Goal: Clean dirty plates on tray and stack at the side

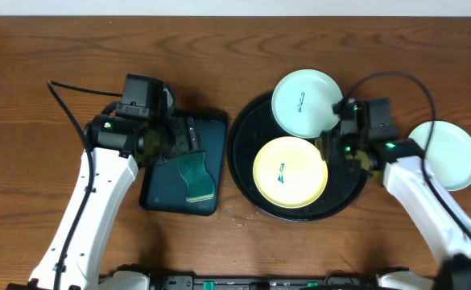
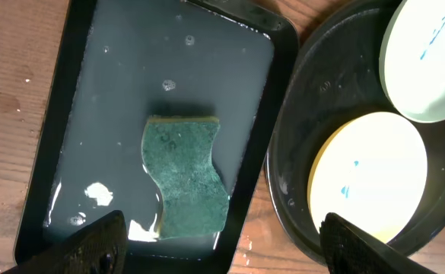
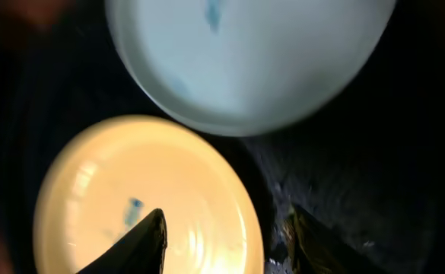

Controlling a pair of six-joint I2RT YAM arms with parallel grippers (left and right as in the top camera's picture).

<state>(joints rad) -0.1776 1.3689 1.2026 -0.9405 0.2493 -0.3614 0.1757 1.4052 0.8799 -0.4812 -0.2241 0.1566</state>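
Observation:
My right gripper will close on the rim of the pale yellow plate (image 1: 326, 171) (image 3: 259, 240), on the side farthest from the green sponge, to steady it for wiping.
The round black tray (image 1: 243, 173) holds a mint-white plate (image 1: 303, 103) at its back and a pale yellow plate (image 1: 290, 171) at its front, both with small teal smears. A second mint-white plate (image 1: 446, 155) lies on the wood at the far right. My right gripper (image 1: 327, 150) is open, low over the yellow plate's right rim. In the right wrist view its fingers (image 3: 230, 243) straddle the rim of the yellow plate (image 3: 131, 183), below the mint plate (image 3: 245, 61). My left gripper (image 1: 188, 138) is open and empty above the green sponge (image 1: 196, 177).
The sponge (image 2: 185, 175) lies in shallow water in a dark teal rectangular tray (image 2: 77, 91) left of the round tray (image 2: 294, 183). The left gripper's fingers (image 2: 222, 243) are high over the rectangular tray's far half. Bare wood lies around both trays.

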